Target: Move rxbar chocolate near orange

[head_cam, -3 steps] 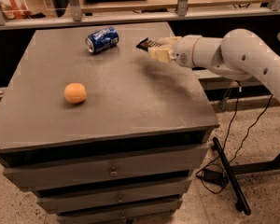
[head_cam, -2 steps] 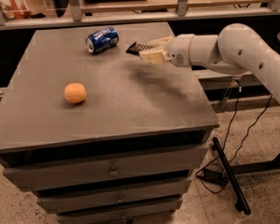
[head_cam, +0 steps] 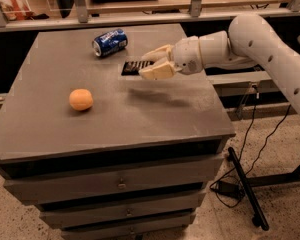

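Next, my gripper lets go of the rxbar chocolate on the grey tabletop (head_cam: pixel 111 85) close beside the orange, on the side facing my arm.
The rxbar chocolate (head_cam: pixel 135 67), a flat black bar with pale lettering, is held level in my gripper (head_cam: pixel 149 65) a little above the grey tabletop (head_cam: pixel 140 119), its free end pointing left. The gripper's cream fingers (head_cam: pixel 157 72) are shut on the bar's right end. My white arm comes in from the right. The orange (head_cam: pixel 81 99) sits on the left part of the table, well to the left of and nearer the front than the bar.
A blue soda can (head_cam: pixel 110 42) lies on its side at the back of the table, just behind and left of the gripper. Drawers run below the tabletop. A rail and shelf stand behind the table. Cables and a stand lie on the floor at right.
My gripper has carried the bar leftward over the table, closer to the can and the orange. The orange and the can have not moved.
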Controlling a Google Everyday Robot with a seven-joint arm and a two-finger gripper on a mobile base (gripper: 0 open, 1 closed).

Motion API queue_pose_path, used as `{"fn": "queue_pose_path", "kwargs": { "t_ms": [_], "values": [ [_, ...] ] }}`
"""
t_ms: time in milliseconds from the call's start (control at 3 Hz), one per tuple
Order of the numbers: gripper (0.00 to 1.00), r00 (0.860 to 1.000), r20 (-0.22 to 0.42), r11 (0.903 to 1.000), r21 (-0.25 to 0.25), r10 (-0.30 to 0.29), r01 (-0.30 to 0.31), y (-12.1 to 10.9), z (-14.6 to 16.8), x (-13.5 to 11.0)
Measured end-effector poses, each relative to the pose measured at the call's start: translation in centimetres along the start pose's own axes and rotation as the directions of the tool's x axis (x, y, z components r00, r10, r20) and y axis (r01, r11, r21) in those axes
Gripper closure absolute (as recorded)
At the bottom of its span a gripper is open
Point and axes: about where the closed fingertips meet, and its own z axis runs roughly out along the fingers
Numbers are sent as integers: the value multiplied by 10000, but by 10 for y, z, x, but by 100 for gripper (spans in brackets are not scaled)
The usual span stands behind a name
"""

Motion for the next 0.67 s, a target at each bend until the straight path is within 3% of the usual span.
{"fn": "queue_pose_path", "kwargs": {
  "t_ms": [333,667],
  "values": [
    [100,10000,-82,9984,-563,16,-21,15,1,2],
    [100,9999,-114,9971,-759,-68,59,18,6,1]
  ]
}}
